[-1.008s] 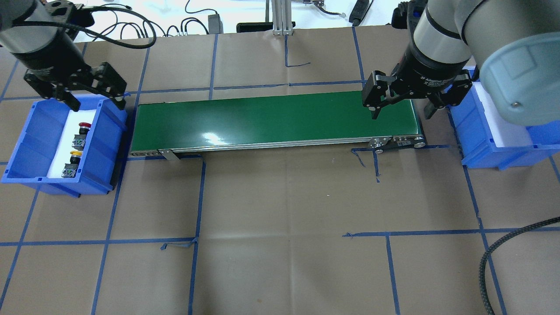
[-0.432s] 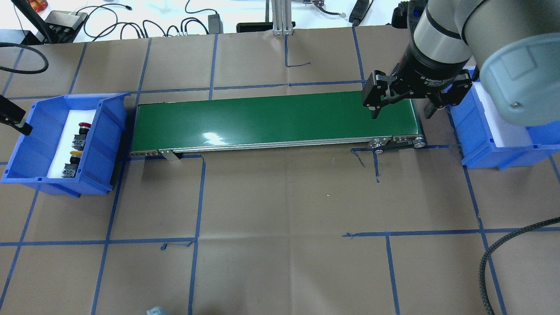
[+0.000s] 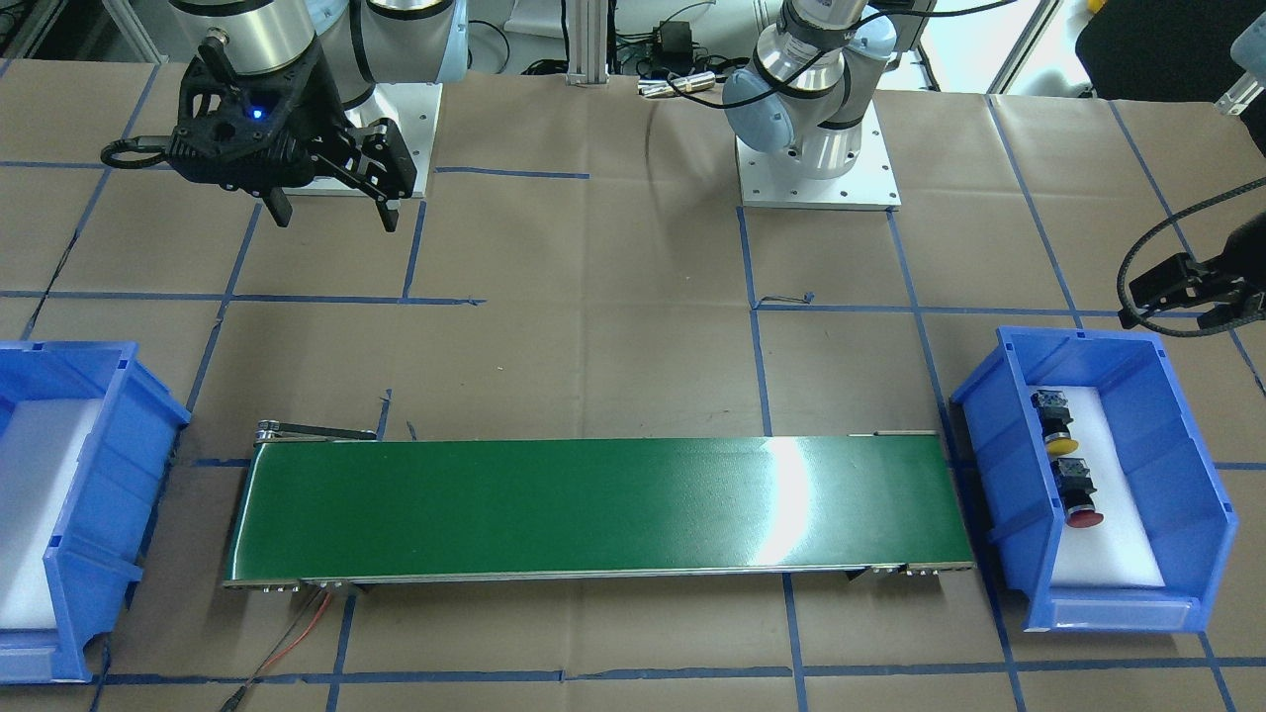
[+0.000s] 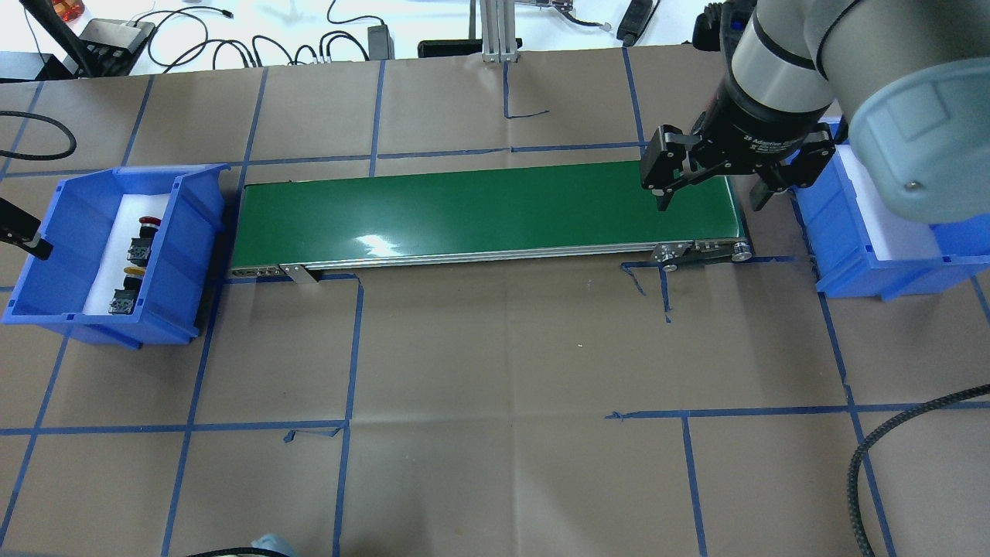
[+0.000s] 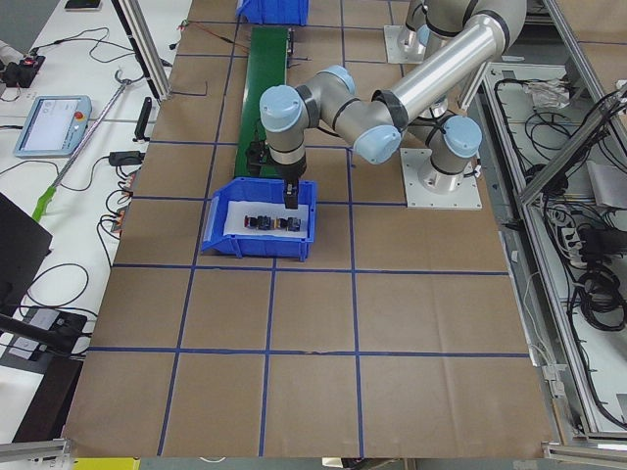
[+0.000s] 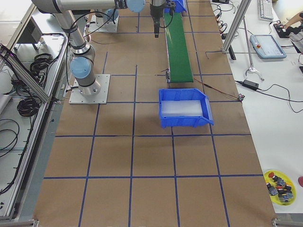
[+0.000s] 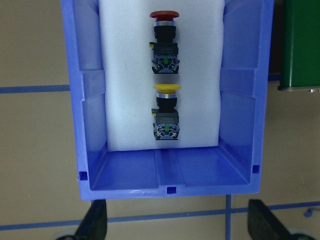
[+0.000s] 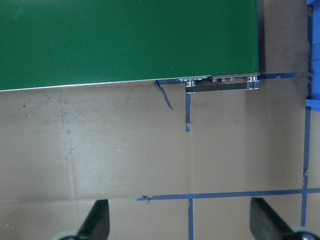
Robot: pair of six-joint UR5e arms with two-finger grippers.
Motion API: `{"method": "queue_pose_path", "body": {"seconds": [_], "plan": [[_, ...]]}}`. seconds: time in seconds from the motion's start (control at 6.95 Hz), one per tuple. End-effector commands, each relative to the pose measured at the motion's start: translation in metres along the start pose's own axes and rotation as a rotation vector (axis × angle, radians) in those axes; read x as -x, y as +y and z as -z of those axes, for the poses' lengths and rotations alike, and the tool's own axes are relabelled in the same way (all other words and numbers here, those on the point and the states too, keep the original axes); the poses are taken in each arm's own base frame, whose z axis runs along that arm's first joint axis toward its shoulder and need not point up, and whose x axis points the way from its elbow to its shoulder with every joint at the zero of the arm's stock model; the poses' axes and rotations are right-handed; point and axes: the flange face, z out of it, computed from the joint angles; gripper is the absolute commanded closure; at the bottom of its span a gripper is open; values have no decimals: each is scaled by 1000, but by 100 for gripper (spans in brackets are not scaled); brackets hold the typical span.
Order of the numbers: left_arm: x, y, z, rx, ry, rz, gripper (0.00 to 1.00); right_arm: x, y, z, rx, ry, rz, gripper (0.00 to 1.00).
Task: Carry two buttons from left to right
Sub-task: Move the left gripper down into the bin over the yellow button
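Note:
I should close my left gripper on the black body (image 3: 1052, 411) (image 7: 166, 110) of the yellow-capped button, and I should leave the red-capped button lying in the bin.
Two buttons lie in line on white foam in the left blue bin (image 4: 193, 232): the red-capped one (image 4: 145, 225) at the far end, the yellow-capped one (image 4: 133, 273) nearer. The left wrist view shows both, red (image 7: 165, 37) and yellow (image 7: 166, 107). My left gripper (image 7: 180, 216) is open and empty, above the bin's outer side; only one of its fingers (image 4: 27, 244) shows overhead. My right gripper (image 4: 708, 197) is open and empty above the bare table in front of the right part of the green conveyor (image 4: 479, 209).
The right blue bin (image 4: 843, 255), lined with white foam, stands past the conveyor's right end. Blue tape lines cross the brown paper table. A black cable (image 4: 889, 441) loops at the front right. A yellow dish (image 6: 279, 182) with spare buttons sits far off.
My left gripper has moved from above the left bin's far end out to the left, almost off the overhead view. The right arm and the buttons have not moved.

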Motion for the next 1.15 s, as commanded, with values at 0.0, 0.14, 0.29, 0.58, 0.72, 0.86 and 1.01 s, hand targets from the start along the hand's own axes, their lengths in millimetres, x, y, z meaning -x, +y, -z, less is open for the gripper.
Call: {"method": "queue_pose_path", "body": {"seconds": [0.0,0.14,0.29,0.58,0.72,0.86,1.01], "plan": [[-10,3,-49,-43,-30,17,0,0,-1,-1,-2,-1,0,0],[-19,4,-68,-63,-47,5,0,0,-1,-1,-1,0,0,0],[-25,6,-87,-74,-56,0,0,0,-1,-1,-1,0,0,0],[-15,-6,-124,-78,-58,-2,0,0,0,0,-3,0,0,0],[-11,-11,-138,-78,-58,-2,0,0,0,1,-4,-1,0,0],[-9,-13,-144,-74,-54,-2,0,0,0,1,-5,-2,0,0],[-9,-15,-156,-58,-42,-3,0,0,-1,0,-4,-1,0,0]]}}
